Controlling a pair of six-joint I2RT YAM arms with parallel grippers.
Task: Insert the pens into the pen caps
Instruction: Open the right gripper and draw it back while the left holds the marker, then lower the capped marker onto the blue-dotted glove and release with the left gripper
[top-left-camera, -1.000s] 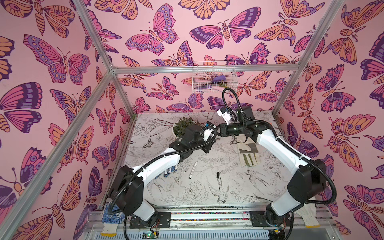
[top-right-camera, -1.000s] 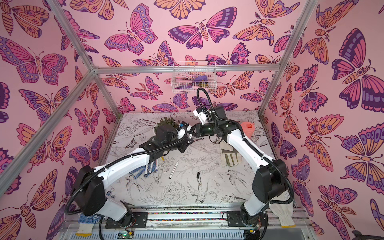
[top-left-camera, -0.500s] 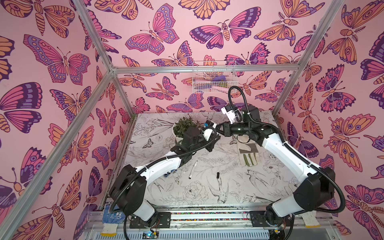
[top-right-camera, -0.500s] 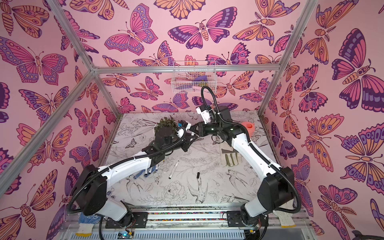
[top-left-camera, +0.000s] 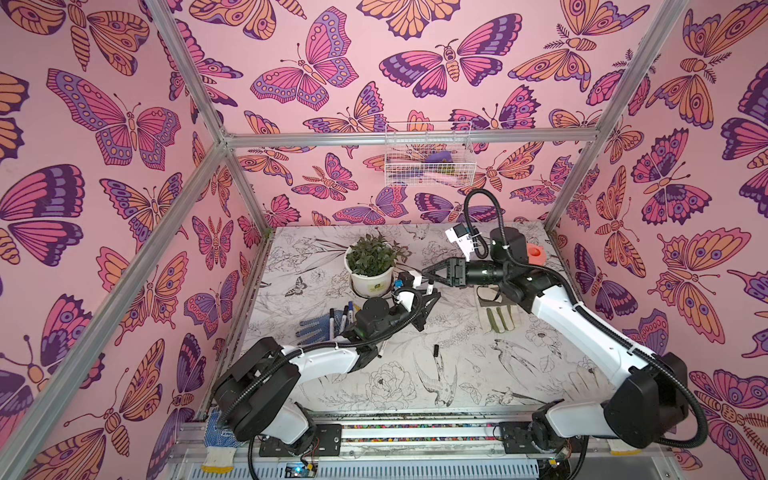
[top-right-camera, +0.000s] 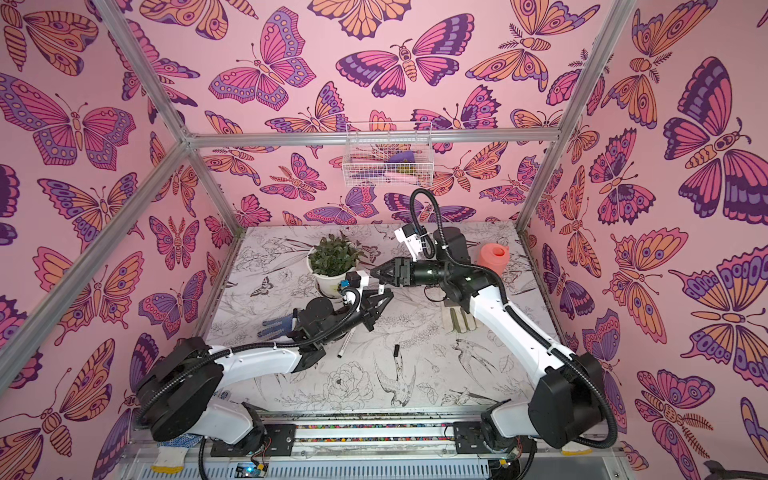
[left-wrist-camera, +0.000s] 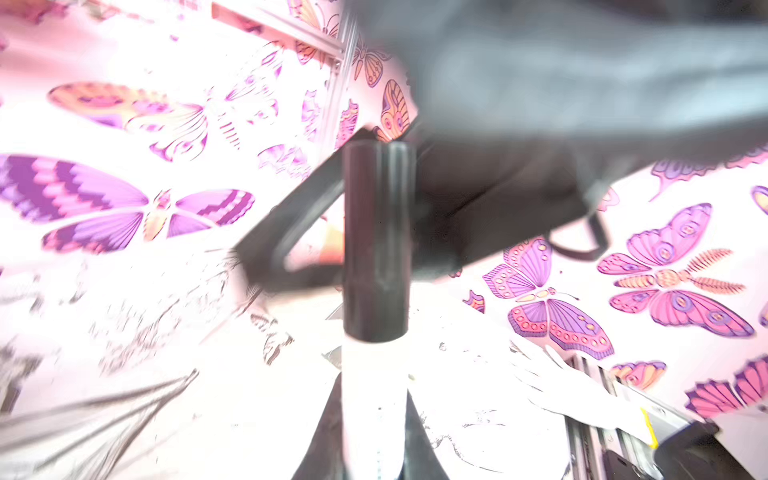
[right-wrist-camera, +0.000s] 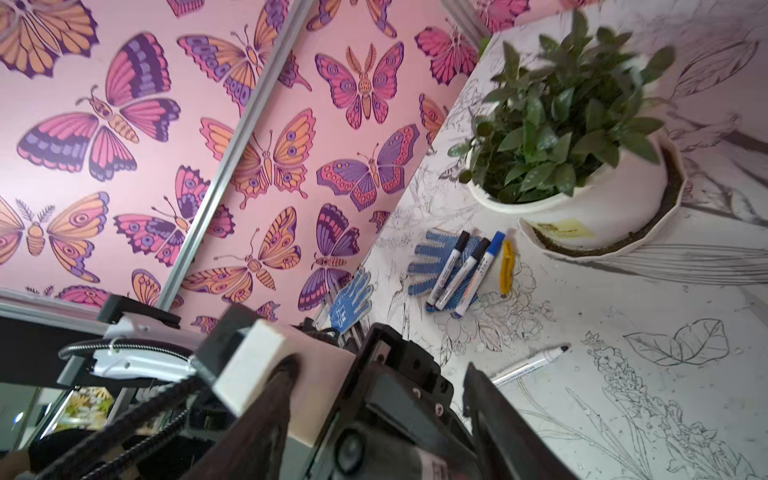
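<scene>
My left gripper needs to release the white pen on the blue glove (top-left-camera: 326, 331), beside the capped pens, toward the glove's fingers.
My left gripper (top-left-camera: 428, 300) (left-wrist-camera: 374, 432) is shut on a white pen (left-wrist-camera: 374, 395), which it holds upright above the table. A black pen cap (left-wrist-camera: 376, 241) (top-left-camera: 431, 284) sits on the pen's upper end. My right gripper (top-left-camera: 424, 273) (top-right-camera: 374, 272) is open, with its fingers (left-wrist-camera: 291, 232) spread on either side of that cap and nothing held. Three capped pens (right-wrist-camera: 461, 270) (top-left-camera: 338, 318) lie on a blue glove (top-left-camera: 316, 328). One uncapped pen (right-wrist-camera: 528, 365) (top-right-camera: 345, 345) lies on the table. A loose black cap (top-left-camera: 435, 350) (top-right-camera: 396, 350) lies at mid-table.
A potted plant (top-left-camera: 372, 266) stands right behind the two grippers. A small yellow piece (right-wrist-camera: 507, 266) lies by the capped pens. A pale glove (top-left-camera: 498, 318) lies under the right arm, and an orange object (top-left-camera: 536, 253) stands at the back right. A wire basket (top-left-camera: 428, 156) hangs on the back wall.
My right gripper has opened and let go of the black cap, which stays on the pen in my left gripper. Both grippers have shifted a little toward the front.
</scene>
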